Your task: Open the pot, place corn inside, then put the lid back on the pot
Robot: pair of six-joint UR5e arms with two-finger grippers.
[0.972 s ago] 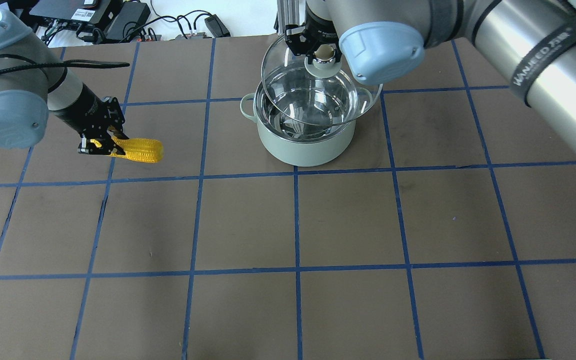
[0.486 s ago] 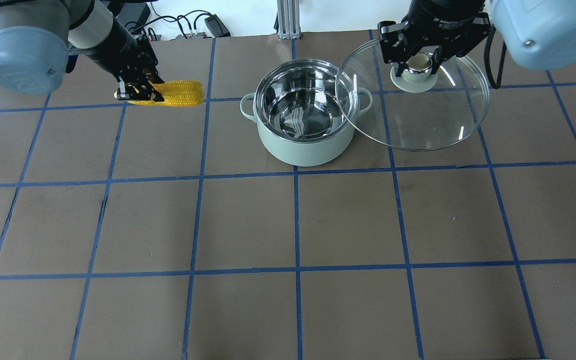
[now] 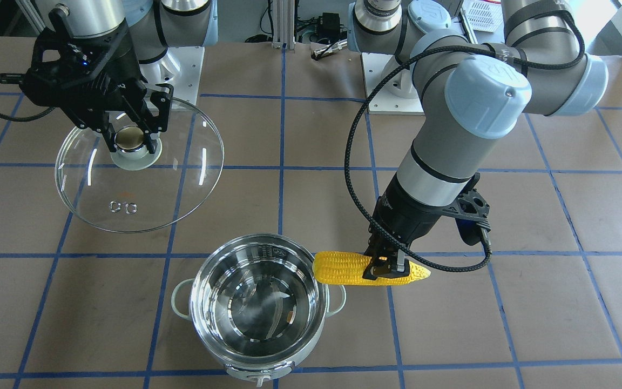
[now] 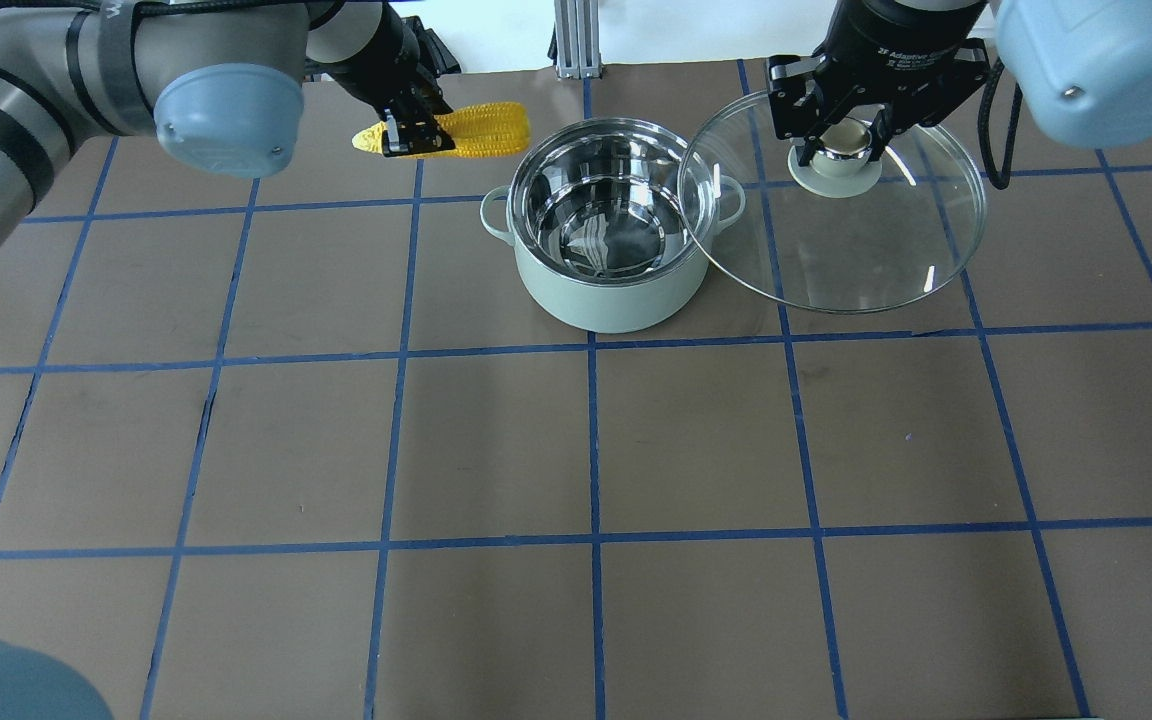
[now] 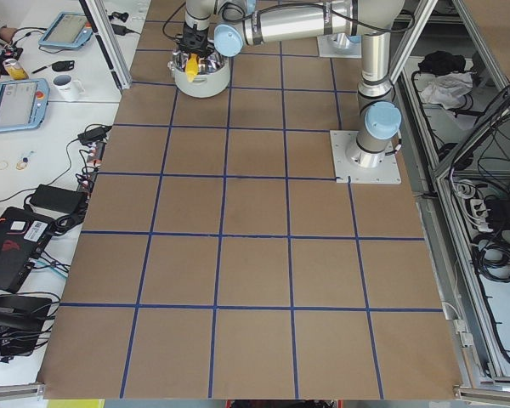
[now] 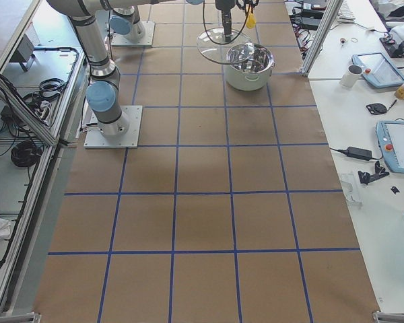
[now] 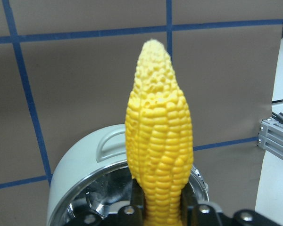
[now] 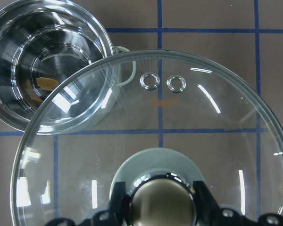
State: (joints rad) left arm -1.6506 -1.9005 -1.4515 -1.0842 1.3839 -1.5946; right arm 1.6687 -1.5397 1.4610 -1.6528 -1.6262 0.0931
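Observation:
My left gripper needs to drop the yellow corn on the shiny bottom of the mint-green steel pot (image 3: 260, 307).
The mint-green steel pot (image 4: 616, 305) stands open and empty at the table's far middle, at the near edge in the front view (image 3: 259, 319). My left gripper (image 4: 411, 135) is shut on the yellow corn (image 4: 481, 130) (image 3: 343, 268) and holds it level in the air just left of the pot's rim, blunt end toward the pot. The left wrist view shows the corn (image 7: 158, 141) over the pot's edge (image 7: 75, 165). My right gripper (image 4: 841, 140) is shut on the knob of the glass lid (image 4: 836, 250) and holds it raised to the right of the pot, overlapping its right handle (image 3: 143, 183) (image 8: 160, 117).
The brown table carries a blue tape grid. An aluminium post (image 4: 571, 35) stands at the back edge behind the pot. The arms' base plates (image 3: 392, 81) are on the robot's side. Side desks with tablets and a mug (image 6: 353, 74) lie beyond the table.
My left gripper has carried the corn up and right, to beside the pot's rim. My right gripper has lifted the lid off the pot and moved it right, then nearly stopped.

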